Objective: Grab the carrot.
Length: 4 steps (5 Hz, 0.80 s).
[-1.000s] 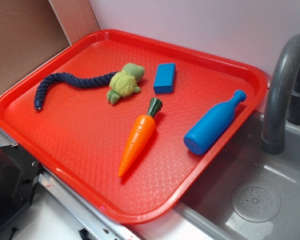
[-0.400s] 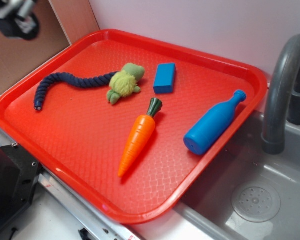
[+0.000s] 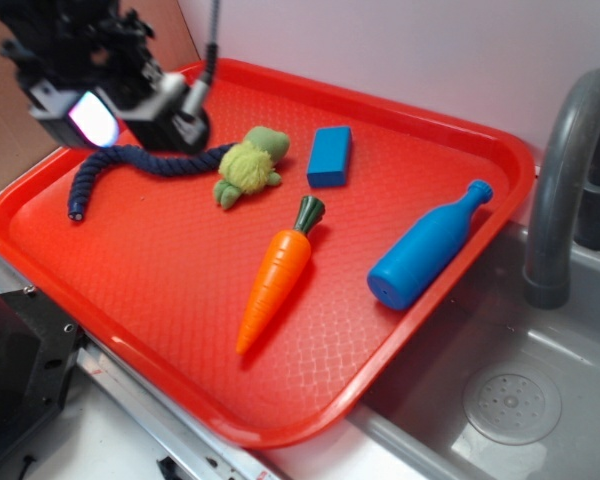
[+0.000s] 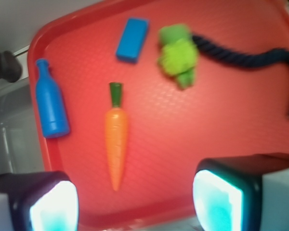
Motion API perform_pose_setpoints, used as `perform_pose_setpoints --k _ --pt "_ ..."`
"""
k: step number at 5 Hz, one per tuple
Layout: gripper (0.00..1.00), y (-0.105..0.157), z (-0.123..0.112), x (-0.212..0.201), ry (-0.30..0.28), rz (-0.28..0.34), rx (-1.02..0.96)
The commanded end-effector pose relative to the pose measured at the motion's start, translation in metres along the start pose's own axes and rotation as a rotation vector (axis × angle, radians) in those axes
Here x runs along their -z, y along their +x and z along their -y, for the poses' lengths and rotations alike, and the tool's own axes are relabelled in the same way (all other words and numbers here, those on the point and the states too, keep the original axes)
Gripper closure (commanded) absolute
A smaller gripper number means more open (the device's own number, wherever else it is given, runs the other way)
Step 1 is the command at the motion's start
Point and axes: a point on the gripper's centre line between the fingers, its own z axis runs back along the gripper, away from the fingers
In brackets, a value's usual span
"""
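Observation:
The robot's gripper should close on the thick end of the carrot's orange body (image 3: 283, 260) (image 4: 116, 121), just below the carrot's green stem.
The orange toy carrot (image 3: 277, 275) with a dark green stem lies flat in the middle of the red tray (image 3: 160, 270), with its stem toward the back and its tip toward the front. My gripper (image 3: 140, 108) hovers high over the tray's back left part, above the rope, well apart from the carrot. In the wrist view the carrot (image 4: 116, 139) lies ahead of and between my fingers (image 4: 216, 202), which stand wide apart with nothing between them. The gripper (image 4: 135, 204) is open.
On the tray lie a blue bottle (image 3: 427, 247) at the right, a blue block (image 3: 329, 156) at the back, a green plush toy (image 3: 248, 165) and a dark blue rope (image 3: 90, 178). A grey sink (image 3: 510, 380) and faucet (image 3: 565, 170) stand to the right.
My gripper has come into the exterior view from the top left and moved down and right over the tray's back left part. The carrot and the other things have not moved.

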Motion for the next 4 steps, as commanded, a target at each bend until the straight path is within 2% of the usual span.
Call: perform_pose_setpoints --k 1,4 --pt "0.00 0.015 0.021 0.053 0.077 0.006 0.021" --pt "0.00 0.019 0.018 0.115 0.169 -0.043 0.031"
